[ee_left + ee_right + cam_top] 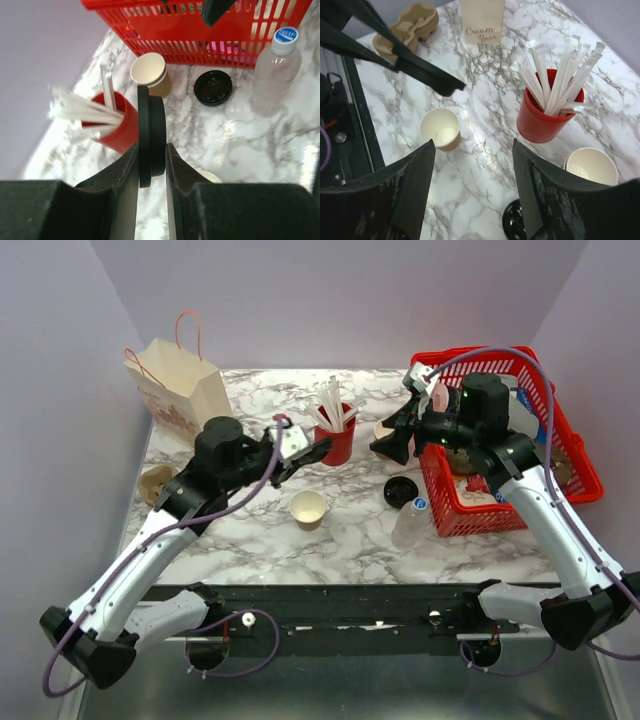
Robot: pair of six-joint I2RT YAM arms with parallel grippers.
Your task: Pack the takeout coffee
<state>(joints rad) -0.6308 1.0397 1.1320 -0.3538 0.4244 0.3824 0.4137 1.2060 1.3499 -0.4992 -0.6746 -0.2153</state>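
Observation:
The left gripper needs to release the black lid on the rim of the tan cup (302,502) (210,177) near the middle.
No lidded takeout coffee shows in any view. My left gripper (151,152) is shut on a black lid (151,135), held on edge above the table beside the red cup of straws (337,440). Two lidless tan cups stand on the marble. One cup (308,508) is near the middle. The other (150,74) sits between the red cup and the basket. My right gripper (472,142) hangs open over bare marble between these cups, with nothing between its fingers. It sits just left of the basket in the top view (390,445).
A loose black lid (401,491) and a clear water bottle (412,520) lie beside the red basket (470,510) at the right. A paper bag (180,390) stands at the back left, with a cardboard cup carrier (155,482) at the left edge.

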